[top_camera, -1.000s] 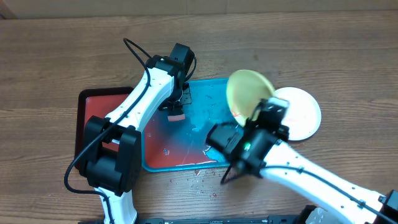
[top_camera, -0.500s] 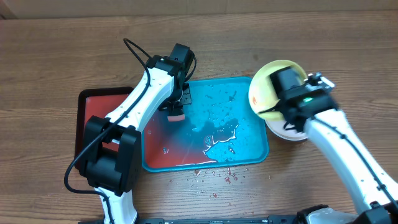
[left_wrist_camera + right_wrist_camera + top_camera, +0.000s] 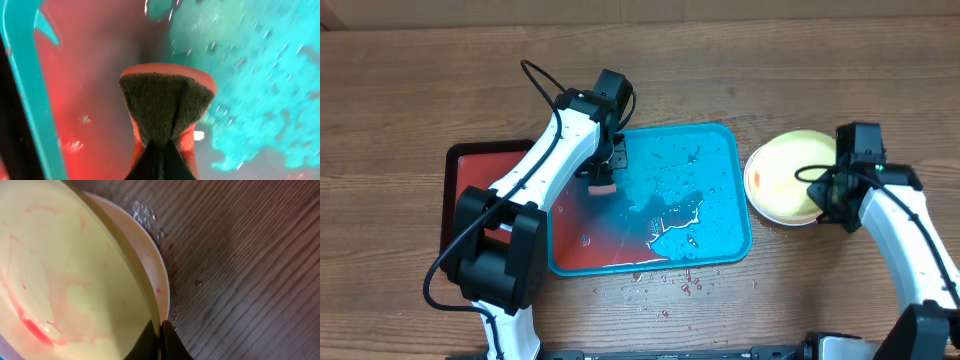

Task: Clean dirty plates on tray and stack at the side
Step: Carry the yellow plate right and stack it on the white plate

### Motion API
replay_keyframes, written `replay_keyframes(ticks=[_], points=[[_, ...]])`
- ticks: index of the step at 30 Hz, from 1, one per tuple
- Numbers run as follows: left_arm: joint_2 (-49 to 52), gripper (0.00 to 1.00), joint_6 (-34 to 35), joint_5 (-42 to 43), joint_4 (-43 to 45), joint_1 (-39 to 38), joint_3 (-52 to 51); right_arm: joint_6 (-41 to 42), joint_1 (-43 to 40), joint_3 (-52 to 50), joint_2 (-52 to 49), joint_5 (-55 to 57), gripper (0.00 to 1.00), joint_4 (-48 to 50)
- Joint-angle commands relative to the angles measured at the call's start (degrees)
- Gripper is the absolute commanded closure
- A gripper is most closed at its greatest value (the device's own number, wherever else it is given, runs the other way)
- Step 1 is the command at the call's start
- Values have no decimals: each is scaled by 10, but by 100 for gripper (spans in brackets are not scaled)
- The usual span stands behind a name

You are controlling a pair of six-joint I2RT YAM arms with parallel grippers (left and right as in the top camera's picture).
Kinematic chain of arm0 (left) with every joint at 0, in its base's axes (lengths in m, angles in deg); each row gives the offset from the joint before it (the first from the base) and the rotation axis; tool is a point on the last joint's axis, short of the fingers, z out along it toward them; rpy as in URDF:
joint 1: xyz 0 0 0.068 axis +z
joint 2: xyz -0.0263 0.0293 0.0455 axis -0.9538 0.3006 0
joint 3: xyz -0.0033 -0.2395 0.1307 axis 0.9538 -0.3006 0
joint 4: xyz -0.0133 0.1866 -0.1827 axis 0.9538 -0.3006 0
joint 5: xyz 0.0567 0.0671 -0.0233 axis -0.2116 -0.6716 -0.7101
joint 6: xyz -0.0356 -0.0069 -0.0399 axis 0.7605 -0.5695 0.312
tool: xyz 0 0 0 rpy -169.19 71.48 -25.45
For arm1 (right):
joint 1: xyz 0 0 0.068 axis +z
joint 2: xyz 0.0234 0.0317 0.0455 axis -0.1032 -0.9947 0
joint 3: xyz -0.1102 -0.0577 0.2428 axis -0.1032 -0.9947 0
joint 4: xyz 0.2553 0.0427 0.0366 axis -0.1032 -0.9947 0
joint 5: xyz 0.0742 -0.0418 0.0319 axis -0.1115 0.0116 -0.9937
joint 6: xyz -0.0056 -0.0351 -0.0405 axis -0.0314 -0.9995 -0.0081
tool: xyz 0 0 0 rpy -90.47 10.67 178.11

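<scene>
Next, my left gripper releases the red sponge in the dark red tray [image 3: 511, 200], close to its rim next to the turquoise tray.
The turquoise tray [image 3: 720, 240] lies mid-table, wet, with red sauce smeared over its left half [image 3: 20, 75]. My left gripper [image 3: 604, 183] is shut on a red sponge with a dark scouring face [image 3: 167, 102], held at the tray's upper left. The yellow-green plate [image 3: 788, 172], with faint red smears [image 3: 75, 285], lies on the white plate [image 3: 159, 280] to the right of the tray. My right gripper [image 3: 160, 332] is shut on the yellow-green plate's rim [image 3: 827, 192]. The pale blue plate is out of view.
A dark red, black-rimmed tray [image 3: 470, 185] lies beside the turquoise tray, to its left. Water and sauce drops [image 3: 665, 290] spot the wooden table in front of the tray and near the plates [image 3: 199, 283].
My right arm has swung the yellow-green plate from over the tray's right part to the right and lowered it flat onto the white plate. The left arm has not moved.
</scene>
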Motion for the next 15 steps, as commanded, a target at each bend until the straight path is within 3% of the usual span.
replay_keyframes(ticks=[1,4,6,7,8,11,15], points=[[-6,96,-45,5,-35,6,32,-10,-1,-21,12,-15,89,26],[-22,96,-49,4,-82,15,60,-35,-1,-22,12,-46,70,39],[-41,96,-53,4,-106,23,71,-88,-1,-22,12,-85,43,43],[-56,96,-53,4,-115,28,73,-109,-1,-21,12,-101,25,42],[-70,96,-53,4,-121,31,73,-118,-1,-19,12,-111,18,37],[-120,96,-53,-4,-139,42,73,-122,-1,3,12,-121,11,-1],[-193,96,-53,-51,-160,55,71,-122,-1,69,14,-172,10,-72]])
